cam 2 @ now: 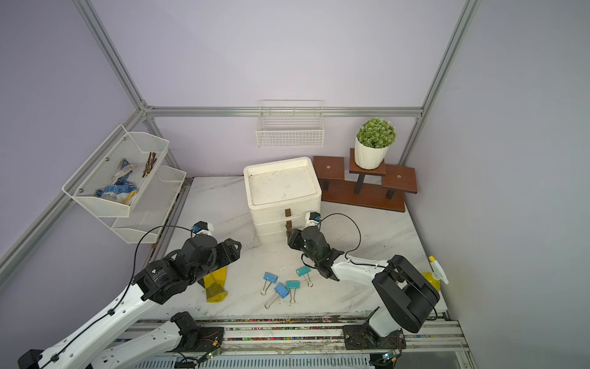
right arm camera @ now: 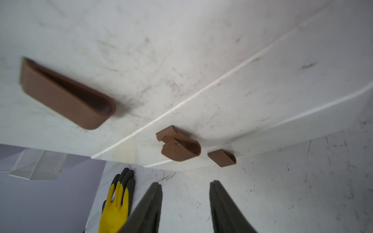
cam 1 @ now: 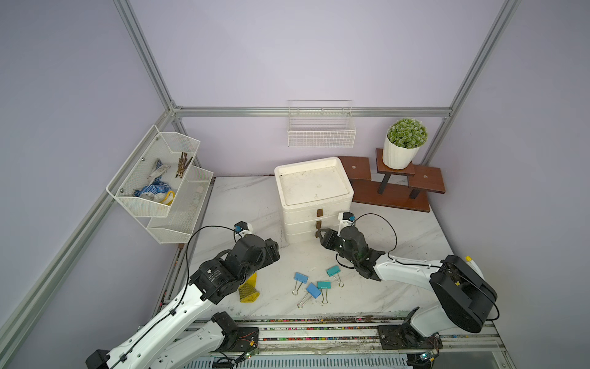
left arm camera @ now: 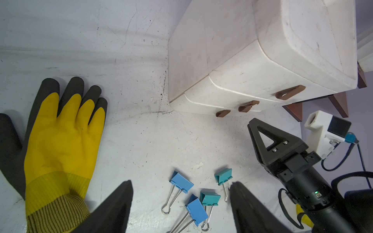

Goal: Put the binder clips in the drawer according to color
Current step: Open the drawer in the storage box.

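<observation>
The middle drawer's brown handle is just beyond my right gripper's open fingers, so I need to reach in, close on that handle (cam 1: 318,225) and pull the drawer open.
Two light blue binder clips (cam 1: 300,277) (cam 1: 313,290) and two teal ones (cam 1: 323,285) (cam 1: 333,270) lie together on the marble table, near its front, in both top views. The left wrist view shows them too: light blue (left arm camera: 181,182) (left arm camera: 196,210), teal (left arm camera: 210,198) (left arm camera: 223,176). The white drawer unit (cam 1: 314,204) has three brown handles and every drawer looks shut. My right gripper (cam 1: 321,234) (right arm camera: 186,183) is open and empty, its tips just before the middle handle. My left gripper (cam 1: 274,249) (left arm camera: 181,182) is open and empty, left of the clips.
A yellow and black glove (cam 1: 249,287) lies flat under my left arm. White mesh shelves (cam 1: 159,179) hang on the left wall and a wire basket (cam 1: 321,134) on the back wall. A potted plant (cam 1: 404,147) stands on a wooden stand (cam 1: 392,188) at the back right.
</observation>
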`<action>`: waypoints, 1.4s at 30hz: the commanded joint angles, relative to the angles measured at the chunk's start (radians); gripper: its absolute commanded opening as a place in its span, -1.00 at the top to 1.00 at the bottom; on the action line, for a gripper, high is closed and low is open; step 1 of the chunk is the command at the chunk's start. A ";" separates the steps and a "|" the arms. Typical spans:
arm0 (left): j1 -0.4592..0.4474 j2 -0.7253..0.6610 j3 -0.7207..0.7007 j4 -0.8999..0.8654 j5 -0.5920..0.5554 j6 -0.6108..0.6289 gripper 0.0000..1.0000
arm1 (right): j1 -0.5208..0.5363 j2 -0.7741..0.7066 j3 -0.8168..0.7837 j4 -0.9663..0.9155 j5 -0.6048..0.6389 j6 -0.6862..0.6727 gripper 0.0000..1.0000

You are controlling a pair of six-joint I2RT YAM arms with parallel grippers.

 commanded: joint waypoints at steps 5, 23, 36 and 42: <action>-0.005 -0.020 0.007 0.015 -0.009 -0.003 -0.59 | 0.002 0.101 0.020 0.213 0.020 0.039 -0.05; -0.005 -0.038 -0.008 0.008 -0.004 0.000 -0.59 | -0.011 0.175 0.036 0.303 0.054 0.066 0.50; -0.005 -0.011 -0.026 0.016 0.012 0.001 -0.59 | 0.000 0.032 -0.053 0.227 0.067 0.101 1.00; -0.006 -0.020 -0.054 0.024 0.021 -0.011 -0.59 | 0.044 -0.135 -0.138 0.108 0.087 0.110 1.00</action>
